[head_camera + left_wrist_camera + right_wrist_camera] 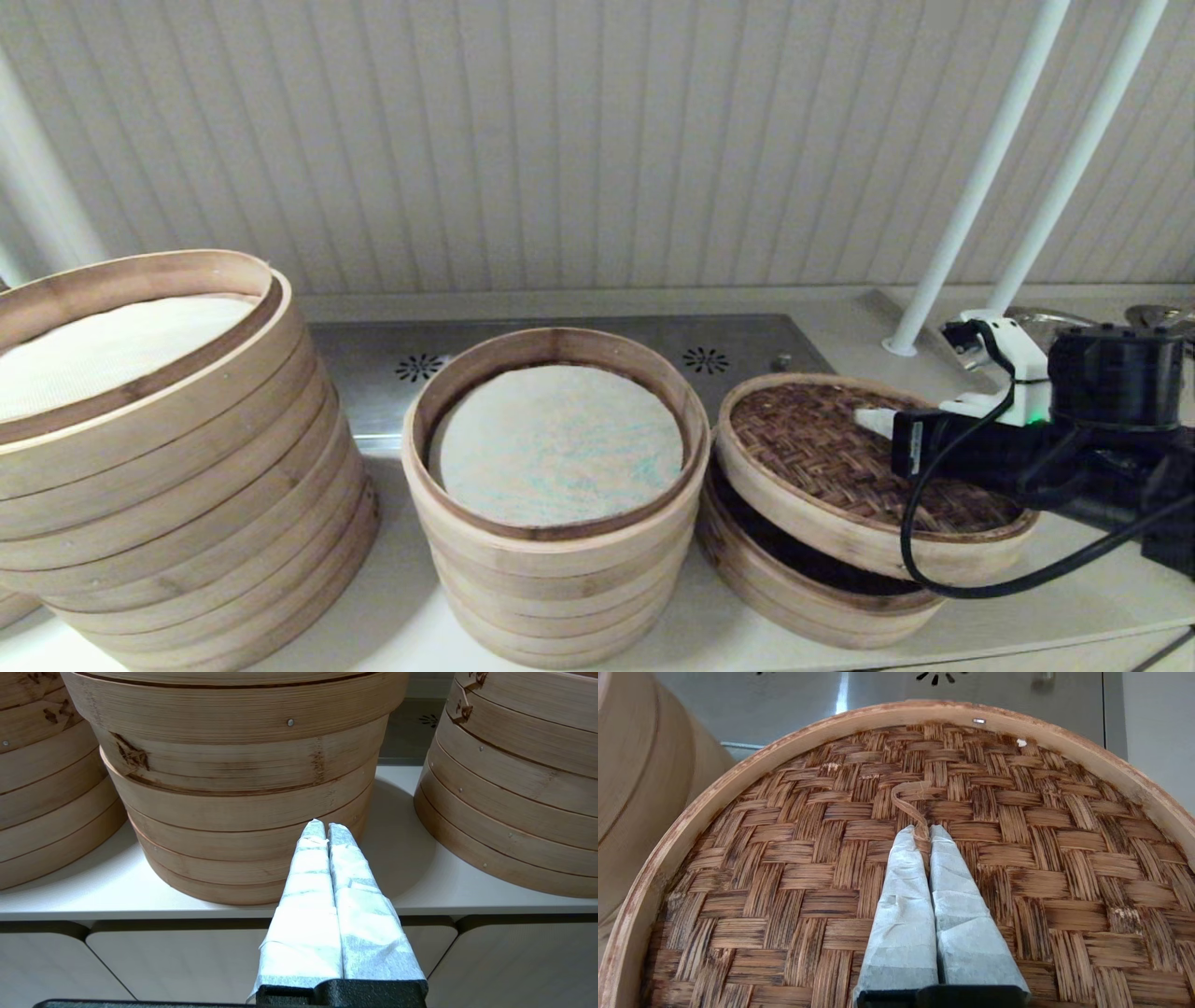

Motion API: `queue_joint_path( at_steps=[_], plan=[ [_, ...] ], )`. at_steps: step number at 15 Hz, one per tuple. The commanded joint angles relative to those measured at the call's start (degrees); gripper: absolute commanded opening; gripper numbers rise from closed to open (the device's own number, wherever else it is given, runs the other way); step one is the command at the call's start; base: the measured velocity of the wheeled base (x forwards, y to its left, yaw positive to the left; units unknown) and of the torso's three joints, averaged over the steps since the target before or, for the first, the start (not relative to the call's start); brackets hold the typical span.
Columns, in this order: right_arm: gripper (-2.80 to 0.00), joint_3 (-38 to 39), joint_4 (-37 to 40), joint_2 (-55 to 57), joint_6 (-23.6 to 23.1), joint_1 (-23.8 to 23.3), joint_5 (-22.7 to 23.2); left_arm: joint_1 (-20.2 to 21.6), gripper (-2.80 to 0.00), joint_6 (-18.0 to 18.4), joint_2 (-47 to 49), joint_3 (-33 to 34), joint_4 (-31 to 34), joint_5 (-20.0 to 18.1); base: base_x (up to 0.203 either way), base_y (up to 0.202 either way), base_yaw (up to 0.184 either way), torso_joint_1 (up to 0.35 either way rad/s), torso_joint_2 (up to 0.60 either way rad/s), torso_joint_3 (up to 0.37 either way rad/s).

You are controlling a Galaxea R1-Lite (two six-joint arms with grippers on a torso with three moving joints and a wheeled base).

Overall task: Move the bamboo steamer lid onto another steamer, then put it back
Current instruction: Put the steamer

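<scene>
Next, I release the bamboo steamer lid with my right gripper flat on the low basket (842, 483) beside the green-flecked liner's steamer.
The bamboo steamer lid (812, 448), with its dark woven top and pale rim, lies tilted over a low basket (803, 607) at the right, and a dark gap shows under its front edge. My right gripper (868, 422) is over the lid's middle. In the right wrist view its wrapped fingers (896, 882) are shut on the thin bamboo loop (908, 802) of the lid (784, 858). Another steamer (551, 551), holding a whitish green-flecked liner (560, 443), stands open just left of the lid. My left gripper (325, 826) is shut and empty at the counter's front edge, outside the head view.
A taller stack (168, 523) with a plain white liner fills the left and faces the left gripper (233, 788). Two white poles (980, 177) rise at the back right. A steel vent panel (373, 364) runs along the wall. Metal ware sits at the far right (1036, 317).
</scene>
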Motion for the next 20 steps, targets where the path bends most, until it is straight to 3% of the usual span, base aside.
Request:
queue_joint_path(
  at_steps=[1, 7, 11, 20],
  plan=[
    [-2.80, 0.4, -1.5, 2.5, 0.0, 0.0, 0.1, 0.0, -2.80, 0.0, 0.0, 0.0, 0.0, -0.1, 0.000, 0.000, 0.000, 0.000, 0.00, 0.000],
    [-2.80, 3.2, -2.4, 2.9, -0.1, 0.1, 0.2, 0.0, -2.80, 0.0, 0.0, 0.0, 0.0, 0.0, 0.000, 0.000, 0.000, 0.000, 0.00, 0.000],
    [-2.80, 6.7, -8.0, 4.1, -0.1, 0.5, 0.2, 0.0, -2.80, -0.1, 0.0, 0.0, 0.0, 0.0, 0.000, 0.000, 0.000, 0.000, 0.00, 0.000],
    [-2.80, 6.4, -12.0, 8.8, 0.0, 0.8, 0.1, 0.0, -2.80, -0.1, 0.0, 0.0, 0.0, 0.0, 0.000, 0.000, 0.000, 0.000, 0.00, 0.000]
  ],
)
